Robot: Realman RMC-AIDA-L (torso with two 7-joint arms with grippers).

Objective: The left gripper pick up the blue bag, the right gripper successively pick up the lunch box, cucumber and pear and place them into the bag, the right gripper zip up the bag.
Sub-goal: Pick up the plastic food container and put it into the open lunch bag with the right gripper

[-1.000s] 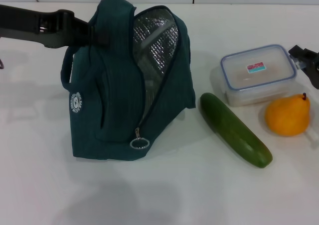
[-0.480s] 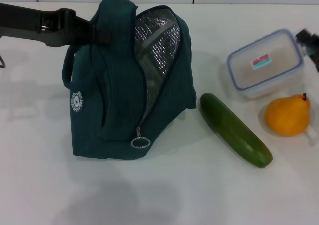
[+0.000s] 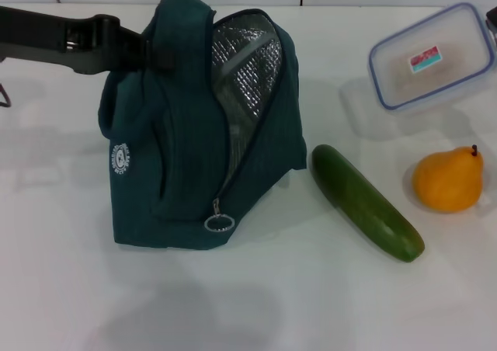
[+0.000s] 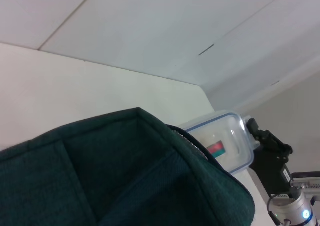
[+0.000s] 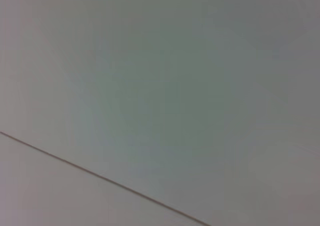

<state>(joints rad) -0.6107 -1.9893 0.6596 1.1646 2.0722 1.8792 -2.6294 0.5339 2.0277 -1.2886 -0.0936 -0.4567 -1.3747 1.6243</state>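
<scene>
Next, my right gripper releases the lunch box inside the blue bag's opening point(image 3: 268, 95), up against the silver lining.
The blue bag point(image 3: 194, 157) stands on the white table, its zip open and silver lining showing, ring zip pull point(image 3: 218, 224) low on its front. My left gripper point(image 3: 144, 50) reaches in from the left and is shut on the bag's top edge. The bag also shows in the left wrist view point(image 4: 125, 176). The lunch box point(image 3: 431, 56) hangs tilted in the air at the far right, above the table. My right gripper point(image 4: 254, 131) is shut on the far end of the lunch box point(image 4: 222, 141). The cucumber point(image 3: 365, 202) and pear point(image 3: 446, 182) lie on the table right of the bag.
The white table point(image 3: 311, 304) spreads in front of the bag. A wall with panel seams runs along its back edge. A small dark object point(image 3: 3, 96) sits at the left edge. The right wrist view shows only a plain pale surface.
The lunch box has risen off the table and moved up and to the right in the right gripper, tilting as it went. Bag, cucumber and pear stay put.
</scene>
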